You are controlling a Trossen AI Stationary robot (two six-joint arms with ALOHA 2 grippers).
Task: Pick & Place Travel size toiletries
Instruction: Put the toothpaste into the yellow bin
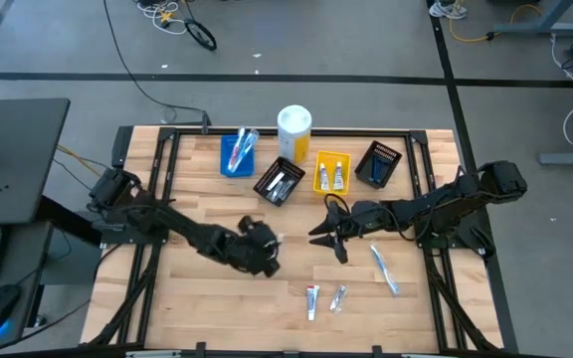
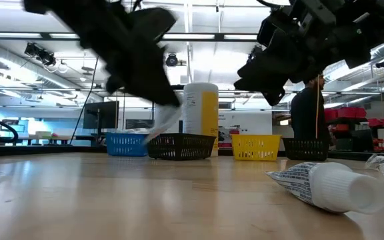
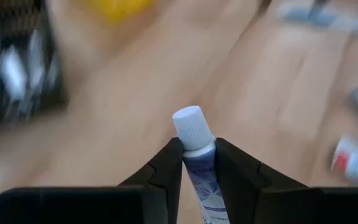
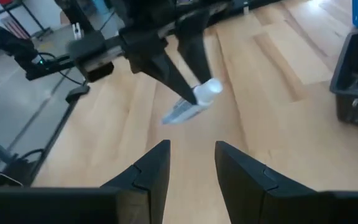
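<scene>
My left gripper will hand the white-and-blue tube, now hanging over the table's middle, to my right gripper. It will let go of the tube above the wood by the yellow bin's near corner (image 1: 309,197).
My left gripper (image 1: 264,251) hangs over the middle of the table, shut on a small white-and-blue tube (image 3: 199,163) with a white cap. The right wrist view shows this tube (image 4: 193,103) under the left fingers. My right gripper (image 1: 328,235) is open, in the air just right of it, its fingers (image 4: 146,168) pointing at the tube. Lying flat on the wood are a pale toothbrush (image 1: 384,268), a red-marked tube (image 1: 312,299) and a silver tube (image 1: 338,296). Another tube (image 2: 325,183) lies close in the low view. My left gripper pinches the tube between its two fingers on the body just behind the white cap (image 3: 189,124), which sticks out past the fingertips. The fingers (image 4: 180,70) come from above, pointing down. The tube is lifted clear of the table and tilted, cap end higher.
Along the far side stand a blue bin (image 1: 237,155), a black bin (image 1: 279,182), a yellow bin (image 1: 332,175) and another black bin (image 1: 379,164), several with items inside. A tall white-and-yellow cylinder (image 1: 294,131) stands behind them. Bare wood lies near the left and near edges.
</scene>
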